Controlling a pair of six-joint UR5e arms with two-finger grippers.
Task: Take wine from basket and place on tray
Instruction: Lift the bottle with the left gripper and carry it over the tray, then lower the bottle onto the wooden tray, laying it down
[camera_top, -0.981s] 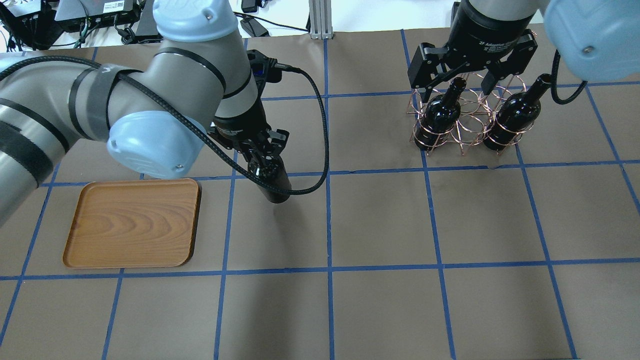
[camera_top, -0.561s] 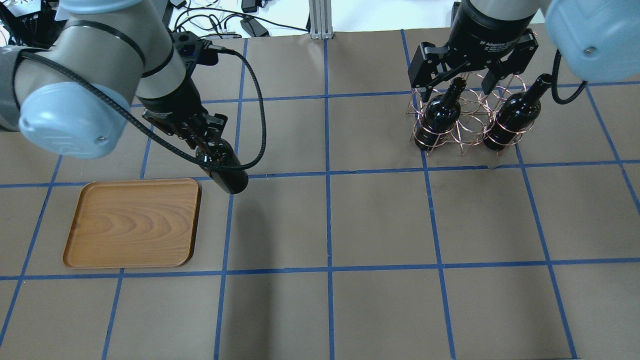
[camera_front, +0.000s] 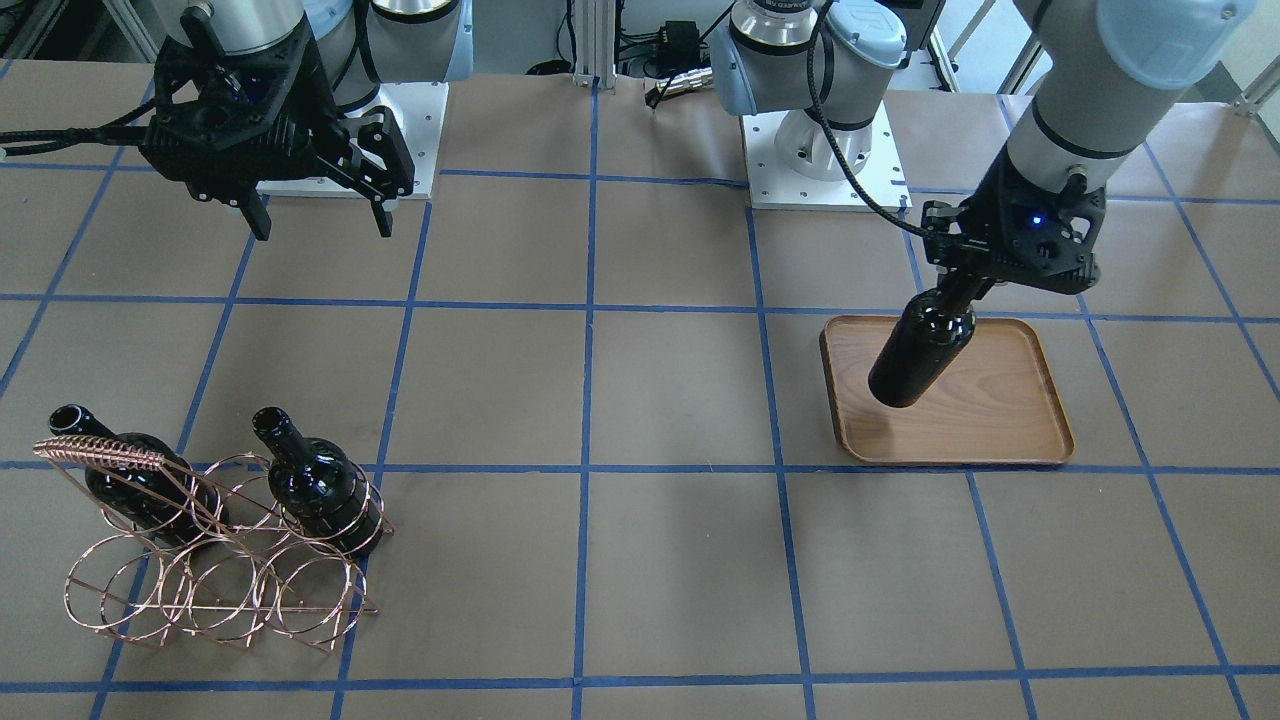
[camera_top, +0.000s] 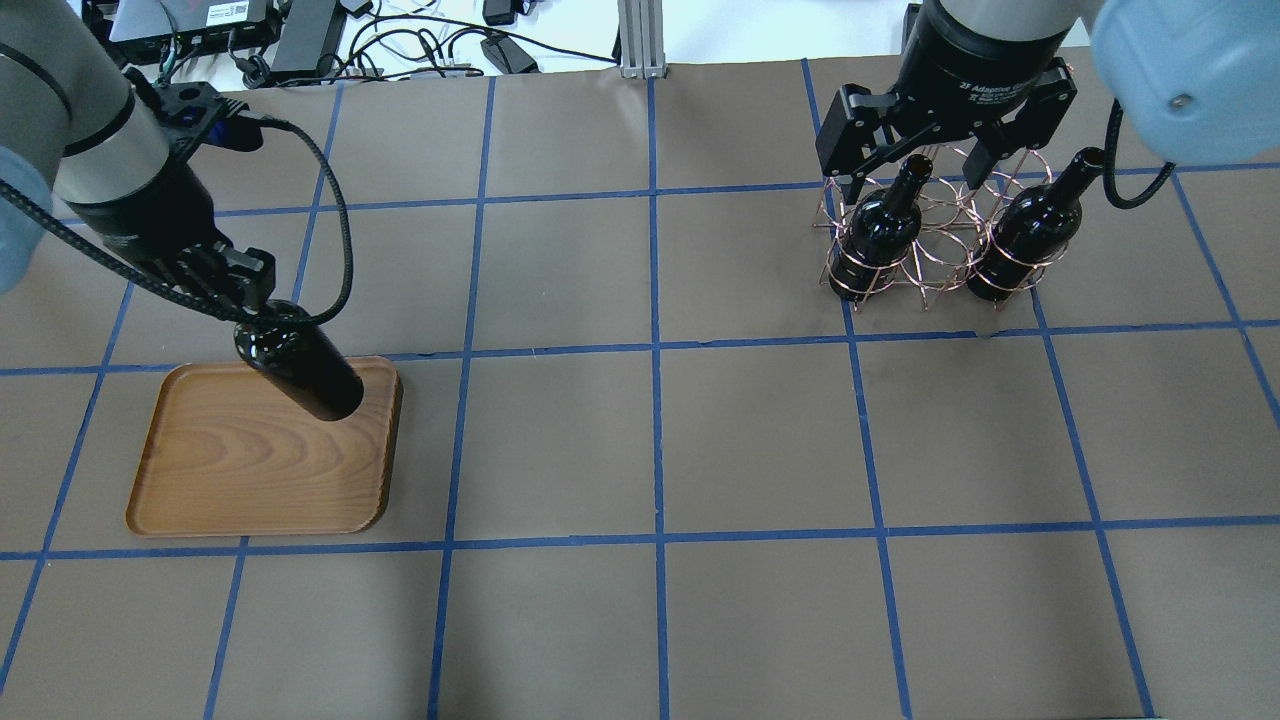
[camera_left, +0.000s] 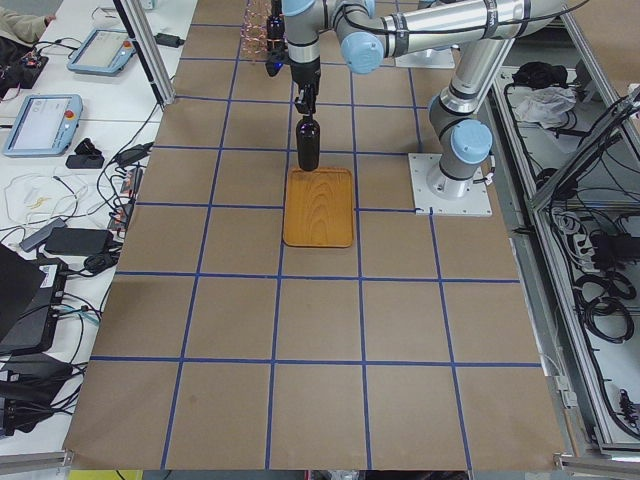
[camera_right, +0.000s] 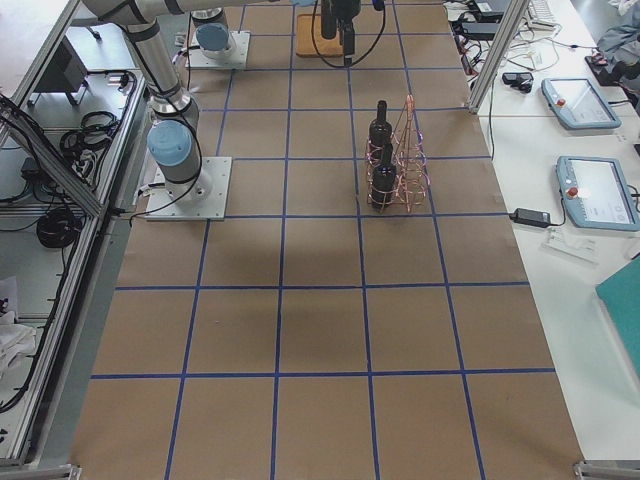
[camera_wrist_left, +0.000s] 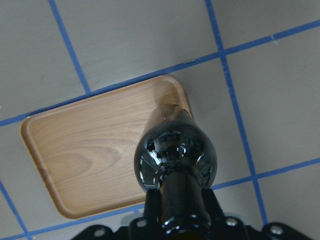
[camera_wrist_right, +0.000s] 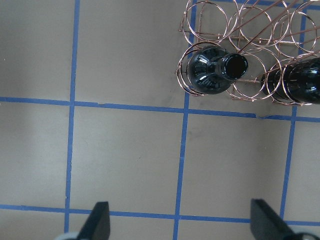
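My left gripper is going to set the black wine bottle down upright. I should let go of it in the middle of the wooden tray (camera_front: 941, 398) (camera_wrist_left: 111, 142).
My left gripper (camera_top: 252, 303) is shut on the neck of a black wine bottle (camera_top: 305, 375), which hangs upright over the far right corner of the wooden tray (camera_top: 230, 470). The front-facing view shows the same bottle (camera_front: 920, 350) over the tray (camera_front: 1000, 420), and the left wrist view shows the bottle (camera_wrist_left: 175, 155) above the tray (camera_wrist_left: 85, 155). The copper wire basket (camera_top: 935, 250) holds two more bottles (camera_top: 885, 225) (camera_top: 1030, 230), with its middle slot empty. My right gripper (camera_top: 912, 170) is open and empty, hovering above the basket (camera_wrist_right: 250, 30).
Blue tape lines grid the brown table. Cables and power bricks (camera_top: 300, 40) lie along the far edge behind the left arm. The two arm bases (camera_front: 820, 150) stand on white plates at the robot's side. Side benches hold tablets (camera_left: 45, 120).
My left arm has carried the bottle leftward, from above the table beside the tray to over the tray's far right corner. The right arm and the basket have not moved.
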